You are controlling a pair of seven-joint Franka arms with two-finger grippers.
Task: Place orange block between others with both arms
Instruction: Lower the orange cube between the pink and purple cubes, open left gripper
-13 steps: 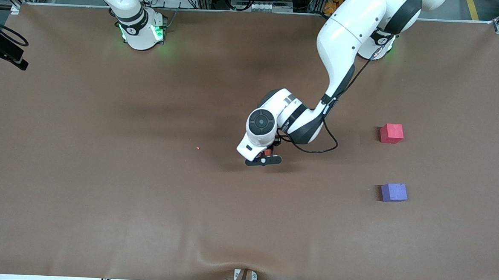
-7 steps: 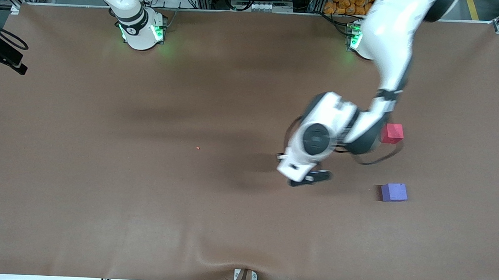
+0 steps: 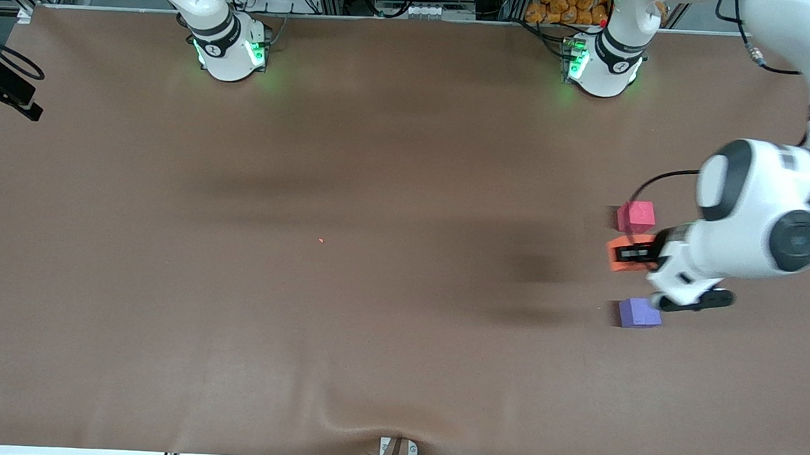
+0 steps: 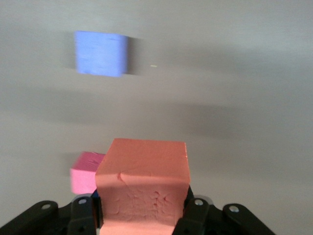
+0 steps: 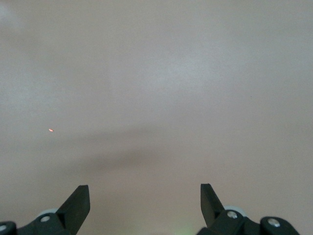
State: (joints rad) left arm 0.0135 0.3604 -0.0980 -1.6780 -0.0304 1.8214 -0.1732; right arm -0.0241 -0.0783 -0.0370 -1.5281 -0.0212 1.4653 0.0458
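Note:
Next, my left gripper lets go of the orange block on the mat midway (image 3: 636,264) (image 4: 97,115) between the pinkish-red cube and the purple cube.
My left gripper (image 3: 632,255) is shut on the orange block (image 3: 618,261), holding it in the air over the gap between the pinkish-red cube (image 3: 636,217) and the purple cube (image 3: 640,312). The left wrist view shows the orange block (image 4: 144,186) clamped in the left gripper (image 4: 142,215), with the pinkish-red cube (image 4: 83,174) partly hidden by it and the purple cube (image 4: 100,54) apart from both. My right gripper (image 5: 145,196) is open over bare table, and the right arm waits; its base (image 3: 230,48) and, at the left edge, its gripper show in the front view.
A brown mat (image 3: 234,315) covers the table. A tiny orange speck (image 3: 321,240) lies near its middle. A black camera (image 3: 7,85) sits at the right arm's end, and a small clamp (image 3: 397,452) at the edge nearest the front camera.
The left arm has swung from the table's middle toward its own end, carrying the orange block, and now holds it over the gap between the two cubes. The right arm has moved only slightly.

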